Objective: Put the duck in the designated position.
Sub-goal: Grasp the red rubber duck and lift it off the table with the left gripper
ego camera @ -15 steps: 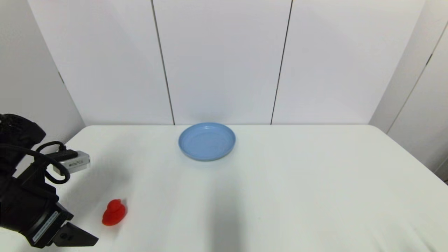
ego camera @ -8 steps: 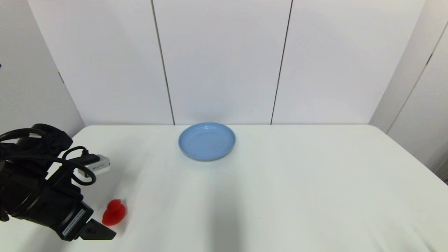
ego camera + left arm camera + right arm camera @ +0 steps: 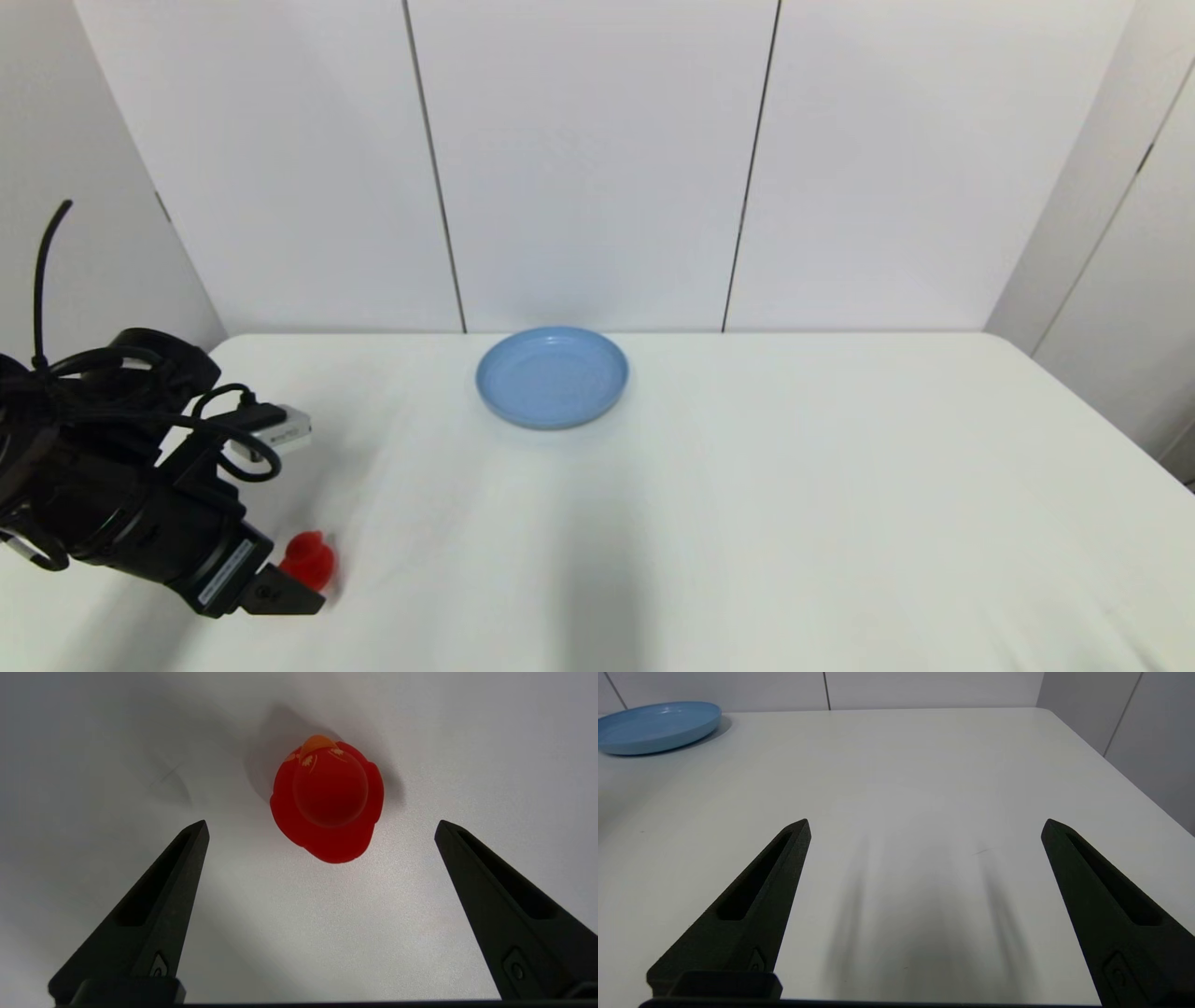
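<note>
Next, my left gripper closes on the sides of the body [image 3: 313, 569] [image 3: 374, 803], under the small red duck's head.
The small red duck [image 3: 309, 558] stands on the white table at the near left, and my left arm hides its lower part in the head view. My left gripper [image 3: 285, 595] hangs just above and in front of it, pointing down. The left wrist view looks straight down on the duck [image 3: 328, 799], which lies a little beyond the two wide-open fingers [image 3: 177, 877], touching neither. My right gripper [image 3: 924, 823] is out of the head view; its own wrist view shows it open and empty over bare table.
A blue plate [image 3: 552, 377] sits empty at the table's far middle, well away from the duck; the plate [image 3: 658, 725] also shows far off in the right wrist view. The table's left edge runs close beside my left arm.
My left arm has moved forward and to the right toward the duck, so the gripper now covers the duck's lower part. The duck and the plate have not moved.
</note>
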### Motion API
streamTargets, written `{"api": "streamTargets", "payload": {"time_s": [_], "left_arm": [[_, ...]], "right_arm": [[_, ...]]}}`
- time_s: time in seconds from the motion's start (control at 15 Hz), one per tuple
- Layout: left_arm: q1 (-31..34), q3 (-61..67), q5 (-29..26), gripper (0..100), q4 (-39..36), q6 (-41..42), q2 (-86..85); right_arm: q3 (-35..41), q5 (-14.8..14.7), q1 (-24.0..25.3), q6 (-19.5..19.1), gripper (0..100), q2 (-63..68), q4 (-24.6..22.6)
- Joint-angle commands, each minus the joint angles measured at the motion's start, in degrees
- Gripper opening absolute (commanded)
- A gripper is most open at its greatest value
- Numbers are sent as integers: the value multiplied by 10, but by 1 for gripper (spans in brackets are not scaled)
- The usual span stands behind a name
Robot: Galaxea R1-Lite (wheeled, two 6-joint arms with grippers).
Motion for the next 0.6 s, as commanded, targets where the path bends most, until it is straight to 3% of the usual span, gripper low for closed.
{"api": "streamTargets", "payload": {"time_s": [0.07, 0.6], "left_arm": [[0, -2, -1, 100, 1, 0, 9], [-12, -9, -1, 100, -3, -2, 27]], "right_arm": [[5, 0, 0, 0, 100, 0, 0], [5, 0, 0, 0, 100, 0, 0]]}}
